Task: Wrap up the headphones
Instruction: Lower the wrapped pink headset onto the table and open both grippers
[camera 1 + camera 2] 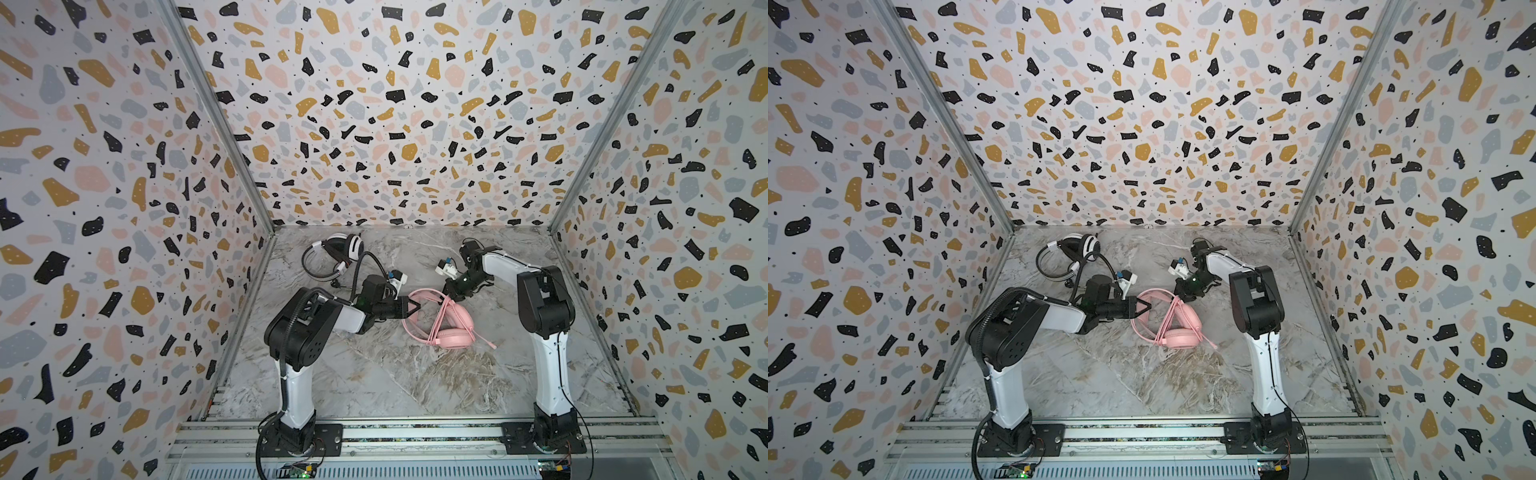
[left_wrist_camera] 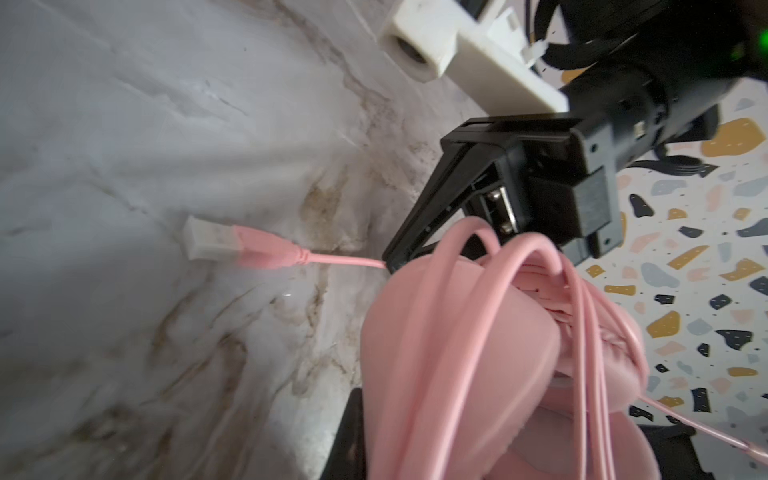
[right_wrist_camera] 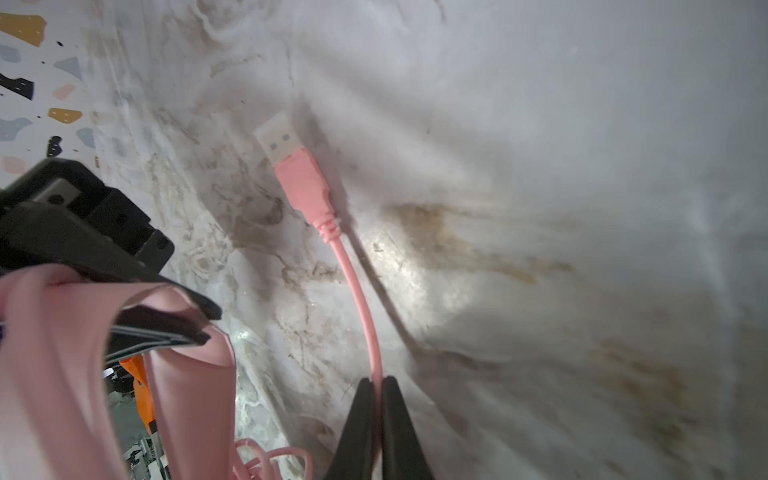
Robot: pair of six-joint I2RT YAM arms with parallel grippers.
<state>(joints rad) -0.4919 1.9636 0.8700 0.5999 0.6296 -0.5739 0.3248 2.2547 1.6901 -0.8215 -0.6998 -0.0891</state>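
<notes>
My left gripper will release the pink headband with the headphones on the marble (image 1: 429, 303) just behind the patch with brown veins.
The pink headphones (image 1: 453, 338) (image 1: 1179, 338) lie mid-table with the pink cable looped several times over the headband. My left gripper (image 1: 417, 309) (image 1: 1148, 308) is shut on the pink headband; in the left wrist view one of its black fingers (image 2: 347, 440) sits against the pink band (image 2: 457, 332). My right gripper (image 1: 451, 296) (image 3: 377, 384) pinches the pink cable (image 3: 361, 299) a short way behind its USB plug (image 3: 282, 143) (image 2: 216, 243), which hangs just over the marble. The white-and-black headphones (image 1: 332, 257) (image 1: 1067, 255) lie at the back left, untouched.
Marble tabletop (image 1: 374, 374) enclosed by terrazzo-patterned walls on three sides. Both arm bases stand on the aluminium rail (image 1: 415, 432) at the front edge. A thin pink microphone boom (image 1: 484, 338) sticks out from the lower earcup toward the right arm.
</notes>
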